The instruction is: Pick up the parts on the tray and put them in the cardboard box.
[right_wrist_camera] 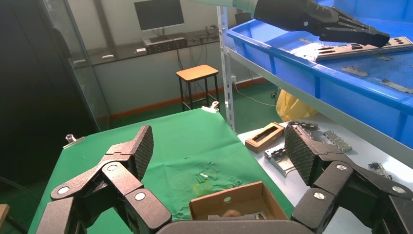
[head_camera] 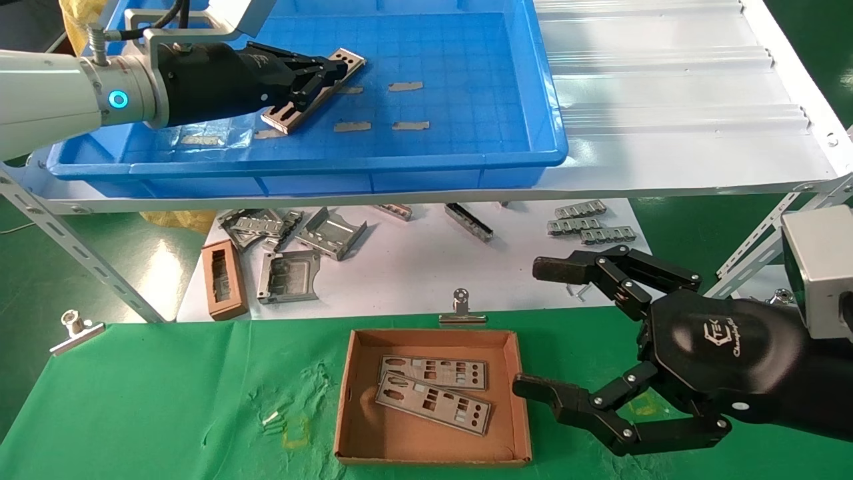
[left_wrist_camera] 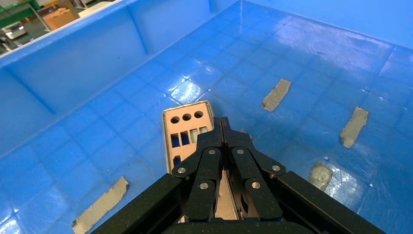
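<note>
The left gripper's fingers meet each other over the silver part, so it should open wide and grip the silver part across its long edges (left_wrist_camera: pixel 166 141) before lifting.
My left gripper (head_camera: pixel 328 69) is inside the blue tray (head_camera: pixel 466 160), shut and empty just over a silver part (head_camera: pixel 346 61). The part lies at rest on the gridded floor. In the left wrist view the closed gripper (left_wrist_camera: pixel 222 124) covers much of the part (left_wrist_camera: pixel 185 131). The cardboard box (head_camera: pixel 346 407) sits on the green cloth with two parts (head_camera: pixel 433 372) (head_camera: pixel 433 405) lying in it. My right gripper (head_camera: pixel 533 327) is open and empty, just right of the box. Its wrist view (right_wrist_camera: pixel 220 146) shows the box (right_wrist_camera: pixel 229 197) below and the tray (right_wrist_camera: pixel 302 68) above.
Bits of grey tape (head_camera: pixel 406 86) lie on the tray floor. On the white shelf below are bent grey brackets (head_camera: pixel 330 233), linked metal strips (head_camera: pixel 586 227) and a narrow brown frame (head_camera: pixel 223 280). Binder clips (head_camera: pixel 460 310) (head_camera: pixel 74 330) hold the cloth's edge.
</note>
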Robot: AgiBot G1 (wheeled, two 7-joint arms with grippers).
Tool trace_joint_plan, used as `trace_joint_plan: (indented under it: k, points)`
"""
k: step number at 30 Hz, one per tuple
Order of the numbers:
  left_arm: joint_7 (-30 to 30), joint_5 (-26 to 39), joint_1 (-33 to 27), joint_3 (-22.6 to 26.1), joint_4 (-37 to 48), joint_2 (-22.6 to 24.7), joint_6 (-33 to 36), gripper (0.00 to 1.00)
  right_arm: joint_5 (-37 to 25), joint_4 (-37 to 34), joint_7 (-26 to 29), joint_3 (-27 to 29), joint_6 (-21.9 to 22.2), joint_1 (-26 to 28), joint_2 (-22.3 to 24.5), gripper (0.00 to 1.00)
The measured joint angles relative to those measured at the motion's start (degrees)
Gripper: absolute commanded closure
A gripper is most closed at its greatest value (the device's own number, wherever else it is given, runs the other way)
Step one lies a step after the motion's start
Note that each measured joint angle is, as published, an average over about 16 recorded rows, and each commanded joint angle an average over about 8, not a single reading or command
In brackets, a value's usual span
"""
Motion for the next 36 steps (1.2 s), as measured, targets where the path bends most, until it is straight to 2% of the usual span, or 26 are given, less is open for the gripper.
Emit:
trace_joint_plan:
  k: [25, 27, 33, 35, 36]
  points:
    - [0.21, -0.72, 0.41, -0.51, 0.81, -0.01, -1.30, 0.00, 0.00, 0.00, 0.00, 0.00, 0.00, 0.00, 0.00, 0.00]
    - [-0.02, -0.86, 0.53, -0.61, 0.95, 0.04, -1.55, 0.16, 0.00, 0.00, 0.00, 0.00, 0.00, 0.00, 0.00, 0.00]
    - [-0.90, -1.21, 0.88, -0.85, 1.37, 0.23, -2.52, 0.91, 0.00, 0.00, 0.00, 0.00, 0.00, 0.00, 0.00, 0.00]
    - [-1.23, -1.29, 0.97, -0.90, 1.48, 0.31, -2.88, 1.00, 0.00, 0.00, 0.00, 0.00, 0.00, 0.00, 0.00, 0.00]
    - [-1.39, -1.32, 1.01, -0.92, 1.52, 0.34, -3.05, 1.00, 0.00, 0.00, 0.00, 0.00, 0.00, 0.00, 0.00, 0.00]
